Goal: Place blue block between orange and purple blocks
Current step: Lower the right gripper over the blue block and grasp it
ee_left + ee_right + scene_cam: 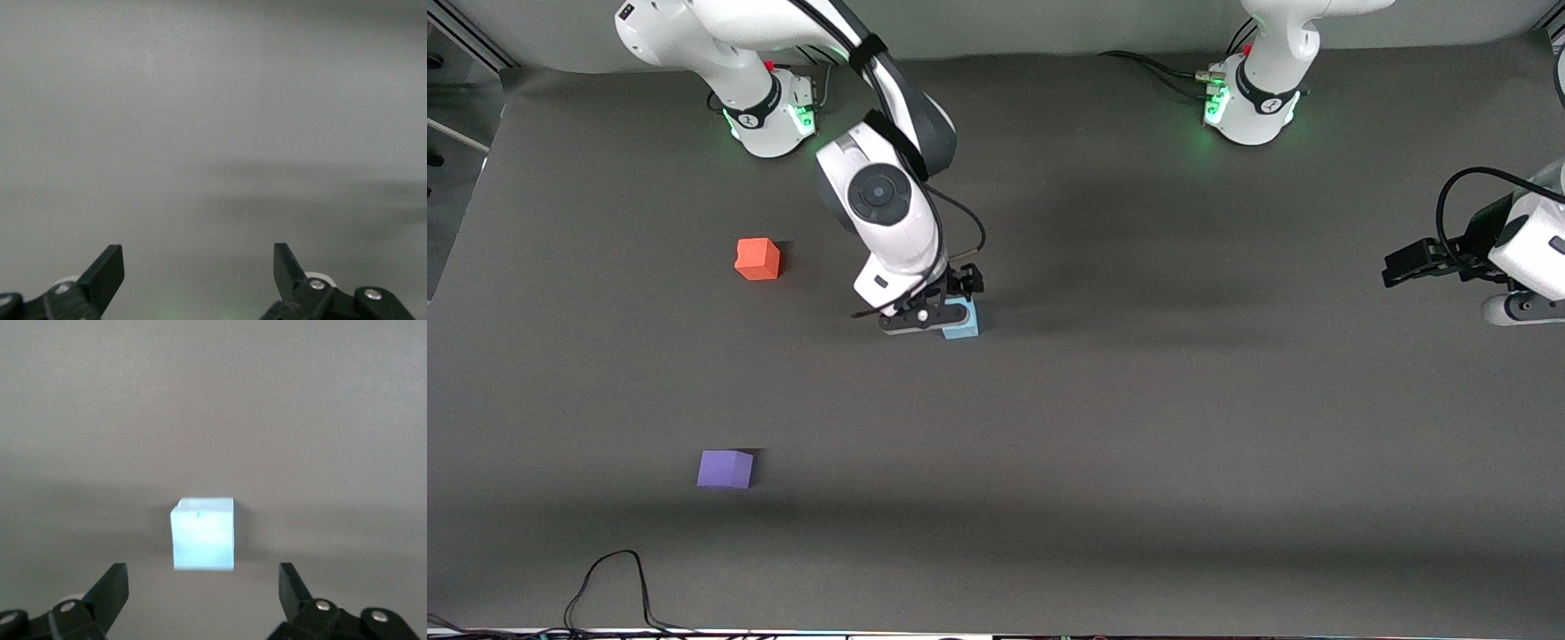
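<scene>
The fingers of my right gripper should next close on the opposite sides of the light blue block (962, 320) (203, 535), so that the middle of the block sits between them.
The light blue block (962, 322) sits on the dark grey table near its middle. My right gripper (950, 302) hangs low right over it, open and empty. In the right wrist view the blue block (203, 533) lies just ahead of the gap between the open fingers of the gripper (203, 587), touching neither. The orange block (758, 259) sits toward the right arm's end of the table. The purple block (726, 468) sits nearer the front camera than the orange one. My left gripper (1405, 262) waits open and empty at the left arm's end; its wrist view (199, 267) shows only bare table.
A black cable (614, 578) loops on the table at the edge nearest the front camera. The two arm bases (769, 111) (1249, 102) stand along the edge farthest from it, with cables (1156, 71) beside the left arm's base.
</scene>
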You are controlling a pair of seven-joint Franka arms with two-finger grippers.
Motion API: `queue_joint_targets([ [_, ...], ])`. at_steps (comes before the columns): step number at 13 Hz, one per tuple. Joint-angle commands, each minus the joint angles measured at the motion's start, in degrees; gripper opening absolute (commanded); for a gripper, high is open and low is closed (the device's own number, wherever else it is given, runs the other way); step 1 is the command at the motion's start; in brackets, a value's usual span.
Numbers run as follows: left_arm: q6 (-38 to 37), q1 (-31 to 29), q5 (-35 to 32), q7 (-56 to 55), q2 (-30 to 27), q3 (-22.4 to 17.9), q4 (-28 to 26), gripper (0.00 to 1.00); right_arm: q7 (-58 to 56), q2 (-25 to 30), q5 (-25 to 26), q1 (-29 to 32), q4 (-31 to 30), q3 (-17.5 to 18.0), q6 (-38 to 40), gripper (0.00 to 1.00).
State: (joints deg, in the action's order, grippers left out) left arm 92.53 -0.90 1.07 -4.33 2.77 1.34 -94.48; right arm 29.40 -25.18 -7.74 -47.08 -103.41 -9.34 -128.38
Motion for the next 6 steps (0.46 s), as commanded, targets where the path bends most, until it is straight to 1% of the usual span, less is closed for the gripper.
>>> queue_joint_targets([
  [1,-2.5,1.2,-1.2,2.1,-2.1,-0.9,0.0,1.0,-0.8,-2.1,1.0,-0.6,-3.5,-0.4,-8.2,1.0],
  [3,-2.5,1.2,-1.0,2.4,-2.3,-0.9,-0.3,1.0,-0.2,-4.7,0.9,-0.7,-3.6,-0.3,-10.7,1.0],
  [4,-2.5,1.2,-1.0,2.4,-2.4,-1.0,-0.2,1.0,0.1,-5.6,0.2,-1.9,-3.6,-0.3,-11.7,1.0],
  [6,-2.4,1.3,-1.2,2.4,-2.3,-0.9,-0.3,1.0,2.5,-6.7,-0.1,-2.3,-3.6,-0.3,-12.3,1.0],
])
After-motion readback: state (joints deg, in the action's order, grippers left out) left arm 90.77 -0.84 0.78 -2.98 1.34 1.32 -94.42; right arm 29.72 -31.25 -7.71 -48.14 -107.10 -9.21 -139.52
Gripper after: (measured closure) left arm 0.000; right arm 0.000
